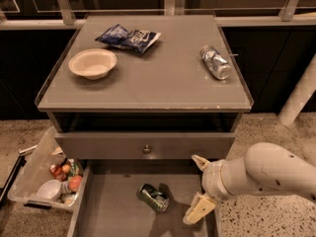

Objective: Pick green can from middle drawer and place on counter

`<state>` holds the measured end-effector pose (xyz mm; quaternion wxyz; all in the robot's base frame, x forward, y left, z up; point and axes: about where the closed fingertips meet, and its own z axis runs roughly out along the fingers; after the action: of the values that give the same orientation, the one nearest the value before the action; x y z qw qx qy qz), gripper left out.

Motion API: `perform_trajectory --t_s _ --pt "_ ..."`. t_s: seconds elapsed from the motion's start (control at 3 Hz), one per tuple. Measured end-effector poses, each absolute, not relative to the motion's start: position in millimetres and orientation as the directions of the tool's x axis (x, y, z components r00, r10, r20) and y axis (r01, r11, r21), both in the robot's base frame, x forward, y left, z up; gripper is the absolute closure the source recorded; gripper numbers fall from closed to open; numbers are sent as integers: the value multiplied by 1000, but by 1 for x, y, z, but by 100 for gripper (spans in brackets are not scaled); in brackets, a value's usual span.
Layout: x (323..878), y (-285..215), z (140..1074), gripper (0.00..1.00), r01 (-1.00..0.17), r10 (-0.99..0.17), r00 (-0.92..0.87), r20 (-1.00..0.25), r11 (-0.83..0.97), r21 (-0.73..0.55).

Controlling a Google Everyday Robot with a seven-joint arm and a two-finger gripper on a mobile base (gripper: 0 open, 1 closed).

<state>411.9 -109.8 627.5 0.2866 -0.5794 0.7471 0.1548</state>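
Next, the gripper closes on the green can's body [154, 197] at the centre of the open middle drawer.
The green can [153, 197] lies on its side on the grey floor of the open middle drawer [108, 206], near its centre. My gripper [196, 187] hangs over the right part of the drawer, to the right of the can and apart from it. Its two pale fingers [199, 208] are spread wide and hold nothing. The white arm reaches in from the right edge. The counter [158, 75] is the grey top of the cabinet above.
On the counter stand a cream bowl [93, 63], a blue chip bag [128, 37] and a crinkled silver-blue can [215, 62]. A closed drawer front with a small knob [146, 149] sits above the open drawer. A clear bin of items [47, 179] rests on the floor at left.
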Motion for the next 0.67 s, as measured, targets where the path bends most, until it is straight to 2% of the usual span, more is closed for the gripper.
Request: perform_trajectory --t_s 0.67 --pt "426 -78 566 0 -957 -729 -143 -670 275 -96"
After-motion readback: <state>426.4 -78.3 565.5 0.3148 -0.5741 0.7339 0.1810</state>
